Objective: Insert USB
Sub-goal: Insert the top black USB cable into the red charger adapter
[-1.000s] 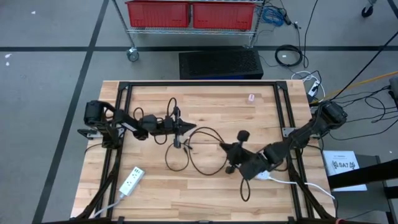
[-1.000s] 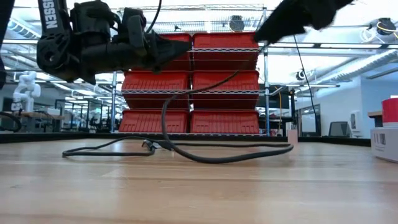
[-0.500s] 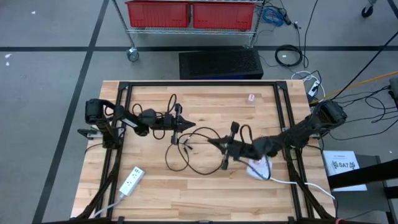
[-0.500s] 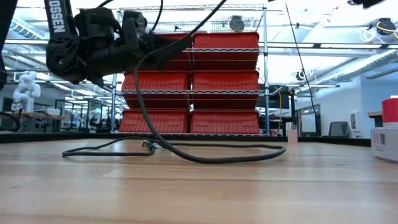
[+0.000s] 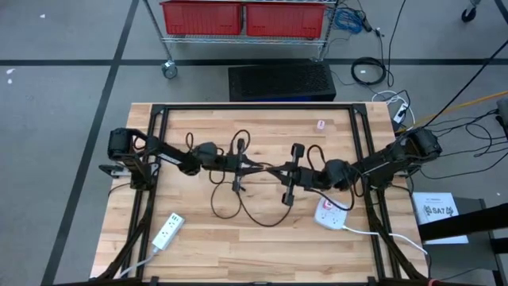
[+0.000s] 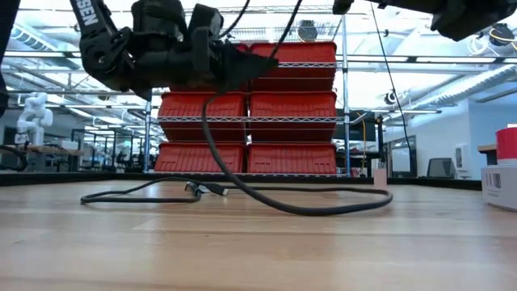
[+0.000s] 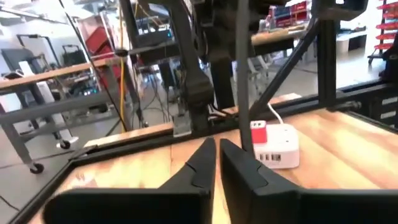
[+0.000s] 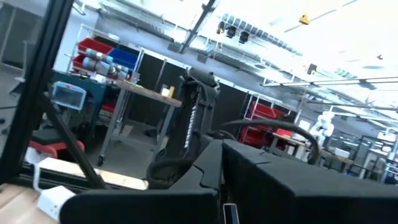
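Observation:
The USB cable runs next to the almost shut fingers of my left gripper, so this gripper should open wider and grab the cable [image 7: 244, 106] below its plug.
A black USB cable [image 6: 307, 208] lies in loops on the wooden table, and one plug end [image 6: 194, 188] rests on the wood. Another stretch of it rises steeply out of the low view. Both grippers meet high over the table's middle, each pointing about level. My left gripper [image 5: 260, 168] comes from the left, and its fingers [image 7: 205, 163] stand a narrow slit apart with nothing seen between them. My right gripper [image 5: 275, 170] comes from the right and is shut on the cable. A white USB hub [image 5: 332, 214] with a red top sits on the table below the right arm. My left gripper: the cable [image 7: 241, 93] runs down just past its fingertips, and I cannot tell whether it touches them. My right gripper is shut on the cable from the table's right side, tilted slightly up. Its own fingers hide the place of contact; only a small silvery piece [image 8: 230, 213] shows between them. The cable hangs slack down to the table.
A white power strip [image 5: 165, 232] lies near the front left corner. A small pink thing [image 5: 321, 125] sits toward the far edge. A black frame [image 5: 254, 107] borders the table. The hub's white cord [image 5: 373, 233] runs off to the right.
My right gripper has left the hub and gone up, toward the far edge and the table's left, tipping upward, until it faces my left gripper. It has drawn a stretch of cable higher. My left gripper has moved toward the table's right. The hub now lies uncovered.

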Robot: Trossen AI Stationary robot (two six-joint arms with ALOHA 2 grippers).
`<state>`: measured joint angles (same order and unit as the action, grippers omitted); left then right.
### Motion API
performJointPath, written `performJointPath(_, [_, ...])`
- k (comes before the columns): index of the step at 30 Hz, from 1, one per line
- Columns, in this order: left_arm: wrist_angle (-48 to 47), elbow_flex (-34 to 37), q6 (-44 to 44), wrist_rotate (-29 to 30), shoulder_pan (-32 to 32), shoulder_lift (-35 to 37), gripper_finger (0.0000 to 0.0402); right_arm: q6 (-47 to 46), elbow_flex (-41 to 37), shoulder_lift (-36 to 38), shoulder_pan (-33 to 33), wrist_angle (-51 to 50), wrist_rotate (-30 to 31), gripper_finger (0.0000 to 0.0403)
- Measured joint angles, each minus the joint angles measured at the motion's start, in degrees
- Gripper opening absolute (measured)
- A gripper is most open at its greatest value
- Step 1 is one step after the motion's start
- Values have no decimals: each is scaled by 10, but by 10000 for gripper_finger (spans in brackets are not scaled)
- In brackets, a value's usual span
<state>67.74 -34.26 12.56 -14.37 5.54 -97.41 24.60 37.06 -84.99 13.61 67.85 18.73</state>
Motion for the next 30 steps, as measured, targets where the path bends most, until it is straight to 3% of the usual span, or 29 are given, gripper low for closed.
performJointPath(12, [28, -2, -58, -55, -8, 0, 90, -18, 0, 0, -6, -60, 38, 1])
performJointPath(19, [14, -27, -50, 39, -31, 0, 108, -43, 0, 0, -13, -63, 32, 1])
performJointPath(21, [-17, -44, -34, 70, -39, 0, 115, -44, 0, 0, -13, -64, 26, 1])
performJointPath(26, [-99, -93, -10, 75, -56, 0, 132, -44, 0, 0, -13, -64, 20, 0])
performJointPath(30, [-185, -129, 5, 141, -63, 0, 132, -45, 0, 0, -13, -64, 20, 0])
